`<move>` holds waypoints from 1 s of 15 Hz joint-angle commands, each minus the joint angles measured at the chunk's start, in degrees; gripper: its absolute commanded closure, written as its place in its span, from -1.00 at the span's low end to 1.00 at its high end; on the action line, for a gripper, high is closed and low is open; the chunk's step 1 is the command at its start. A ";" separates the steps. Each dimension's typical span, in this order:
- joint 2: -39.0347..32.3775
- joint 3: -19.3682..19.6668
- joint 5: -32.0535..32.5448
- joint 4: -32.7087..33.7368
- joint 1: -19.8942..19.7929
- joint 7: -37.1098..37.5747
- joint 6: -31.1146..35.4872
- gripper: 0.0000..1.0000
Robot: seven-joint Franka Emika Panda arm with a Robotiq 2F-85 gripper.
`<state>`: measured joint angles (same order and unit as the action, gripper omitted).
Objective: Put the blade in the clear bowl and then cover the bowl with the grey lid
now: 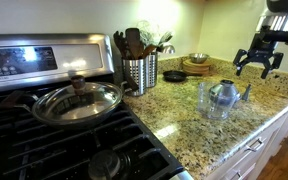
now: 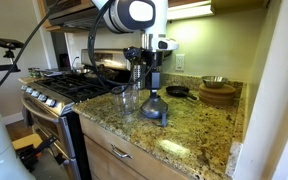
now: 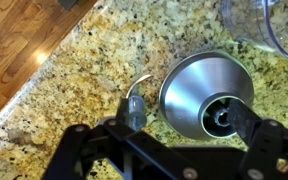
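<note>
My gripper will close on the top of the blade's grey spindle (image 1: 247,88) (image 3: 136,106), which stands next to the grey lid toward the edge of the counter.
The grey lid (image 3: 189,85) sits with its narrow, open end up on the granite counter, and shows in both exterior views (image 1: 224,94) (image 2: 154,106). The blade (image 3: 136,106), a small grey spindle, stands just beside the lid, toward the counter's edge. The clear bowl (image 3: 272,22) stands empty on the lid's other side (image 1: 210,104) (image 2: 131,98). My gripper (image 3: 184,121) hangs open above the lid and the blade. One finger (image 3: 246,120) is over the edge of the opening in the lid's top and the other is by the blade. It holds nothing. In both exterior views the gripper (image 1: 259,69) (image 2: 150,76) is well clear of the counter.
A steel utensil holder (image 1: 139,71), a black skillet (image 1: 174,75) and a metal bowl (image 1: 198,58) on wooden boards stand at the back. A lidded pan rests on the stove (image 1: 44,140). The counter's edge (image 3: 54,85) drops to wood floor.
</note>
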<state>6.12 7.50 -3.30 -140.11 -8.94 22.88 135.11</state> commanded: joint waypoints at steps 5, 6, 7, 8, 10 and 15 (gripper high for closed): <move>0.48 -0.56 5.29 3.74 -0.93 7.62 -0.73 -1.00; 0.30 -0.48 5.77 4.23 -1.06 8.43 -0.67 -1.00; -0.25 -0.20 5.99 4.96 -1.37 9.16 -0.74 -1.00; -0.51 -0.07 6.19 5.36 -1.57 9.84 -0.56 -1.00; -1.35 0.35 6.41 6.02 -2.20 10.70 -0.16 -1.00; -4.61 1.63 3.85 7.34 -2.46 9.31 0.20 -1.00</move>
<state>4.10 8.74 1.78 -134.40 -11.12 31.58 135.13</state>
